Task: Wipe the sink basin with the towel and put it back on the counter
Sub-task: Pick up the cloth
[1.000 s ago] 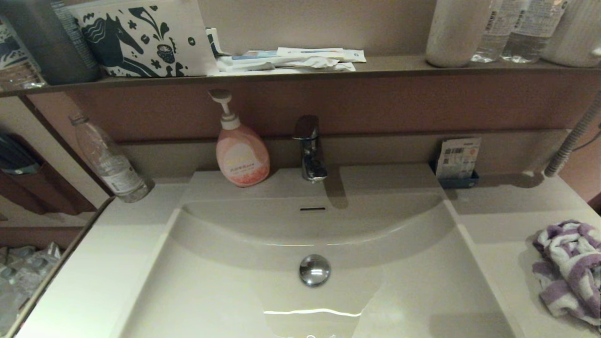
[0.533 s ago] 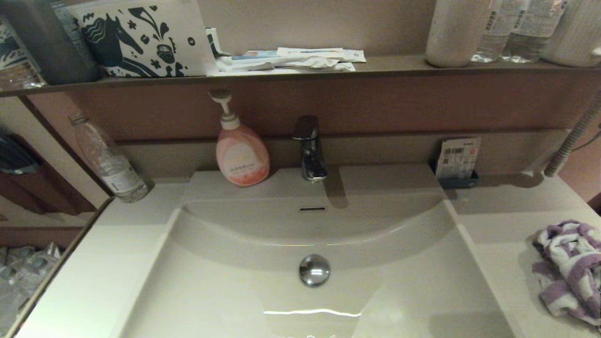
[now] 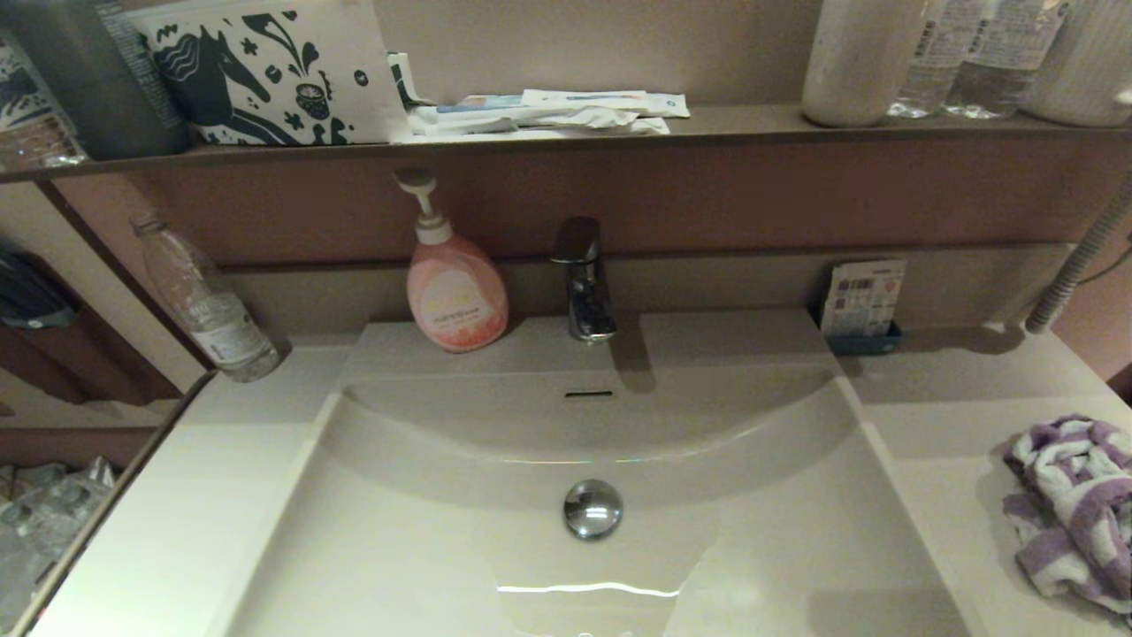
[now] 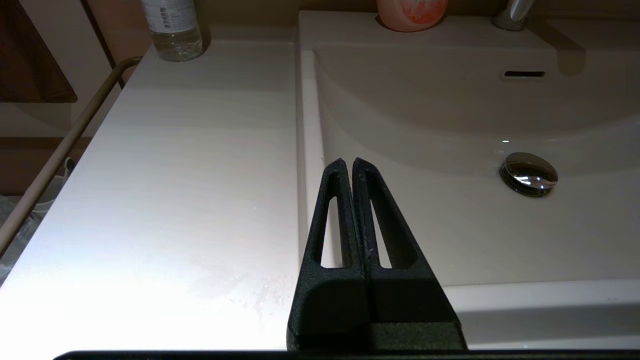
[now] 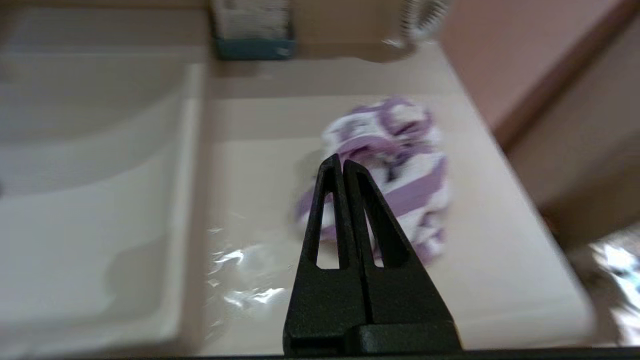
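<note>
The robot's right gripper should next move to the bunched folds in the towel's middle [image 3: 1095, 522] [image 5: 388, 185] and close there, so that the purple-and-white striped towel can be lifted.
The purple-and-white striped towel [image 3: 1072, 511] lies bunched on the counter [image 3: 955, 425] at the right of the sink basin [image 3: 424, 548]. In the right wrist view the towel [image 5: 400, 175] sits just beyond my right gripper [image 5: 341, 161], which is shut and empty above the counter [image 5: 250, 180]. My left gripper [image 4: 349, 162] is shut with nothing in it, hovering over the basin's left rim, with the chrome drain plug [image 4: 529, 173] off to its side. Neither gripper shows in the head view. The drain plug [image 3: 592, 508] and slot overflow [image 3: 588, 394] are bare.
A pink soap pump bottle [image 3: 454, 292] and chrome tap [image 3: 584, 279] stand behind the basin. A clear water bottle [image 3: 208, 305] stands at the back left. A small card holder [image 3: 862, 305] stands at the back right. The dark shelf [image 3: 566, 133] above carries bottles and packets.
Nothing has visibly moved in the head view; the towel lies where it was.
</note>
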Robot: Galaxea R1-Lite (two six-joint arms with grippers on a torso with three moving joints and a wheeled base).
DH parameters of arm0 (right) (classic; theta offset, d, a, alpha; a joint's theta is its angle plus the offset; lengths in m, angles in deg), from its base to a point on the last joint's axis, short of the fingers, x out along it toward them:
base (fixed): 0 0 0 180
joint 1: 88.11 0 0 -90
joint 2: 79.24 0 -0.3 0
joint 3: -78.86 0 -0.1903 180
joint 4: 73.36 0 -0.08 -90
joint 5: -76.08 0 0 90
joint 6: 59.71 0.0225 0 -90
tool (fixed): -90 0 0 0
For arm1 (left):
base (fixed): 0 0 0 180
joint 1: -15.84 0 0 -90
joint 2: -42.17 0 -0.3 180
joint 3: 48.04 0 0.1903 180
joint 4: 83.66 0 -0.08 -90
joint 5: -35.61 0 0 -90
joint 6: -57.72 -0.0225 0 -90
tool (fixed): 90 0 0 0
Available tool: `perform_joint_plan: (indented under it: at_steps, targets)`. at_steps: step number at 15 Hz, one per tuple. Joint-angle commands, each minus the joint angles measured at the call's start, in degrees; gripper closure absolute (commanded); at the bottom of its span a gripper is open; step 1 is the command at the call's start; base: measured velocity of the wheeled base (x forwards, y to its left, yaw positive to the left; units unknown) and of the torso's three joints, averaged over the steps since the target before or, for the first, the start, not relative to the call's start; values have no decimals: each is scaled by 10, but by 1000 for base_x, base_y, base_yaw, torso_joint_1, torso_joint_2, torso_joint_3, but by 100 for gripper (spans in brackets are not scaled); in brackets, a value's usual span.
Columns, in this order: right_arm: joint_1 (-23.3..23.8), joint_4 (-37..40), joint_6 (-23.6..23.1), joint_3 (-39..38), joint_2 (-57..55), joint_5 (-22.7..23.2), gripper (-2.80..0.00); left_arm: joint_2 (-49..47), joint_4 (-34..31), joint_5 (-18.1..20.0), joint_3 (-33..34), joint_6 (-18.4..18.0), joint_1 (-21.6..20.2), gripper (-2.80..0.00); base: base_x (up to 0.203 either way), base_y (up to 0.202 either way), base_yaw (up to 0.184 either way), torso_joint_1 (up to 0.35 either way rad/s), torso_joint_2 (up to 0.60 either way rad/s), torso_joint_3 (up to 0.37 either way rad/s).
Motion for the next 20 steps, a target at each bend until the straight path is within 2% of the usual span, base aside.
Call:
perform_joint_plan:
  at_steps: [1, 6, 9, 11, 12, 13, 15, 17, 20]
  targets:
    - [0, 0, -4, 28, -110, -16, 0, -1, 1, 0, 0, 1, 0, 0, 0, 0, 0, 0, 0, 0]
    - [17, 20, -9, 97, -330, -69, 0, -1, 0, 0, 0, 1, 0, 0, 0, 0, 0, 0, 0, 0]
    - [77, 88, 4, 154, -470, -84, 0, -1, 0, 0, 0, 1, 0, 0, 0, 0, 0, 0, 0, 0]
    - [128, 146, 7, 216, -523, -75, 0, -1, 1, 0, 0, 1, 0, 0, 0, 0, 0, 0, 0, 0]
    - [142, 171, 0, 244, -530, -63, -84, -1, 1, 0, 0, 1, 0, 0, 0, 0, 0, 0, 0, 0]
    - [146, 207, -4, 265, -532, -51, -280, -1, 1, 0, 0, 1, 0, 0, 0, 0, 0, 0, 0, 0]
    - [154, 273, -8, 304, -547, -40, -280, -1, 0, 0, 0, 1, 0, 0, 0, 0, 0, 0, 0, 0]
    - [173, 283, -14, 326, -575, -23, -280, -1, 1, 0, 0, 1, 0, 0, 0, 0, 0, 0, 0, 0]
    - [178, 296, -29, 369, -623, 10, -280, -1, 1, 0, 0, 1, 0, 0, 0, 0, 0, 0, 0, 0]
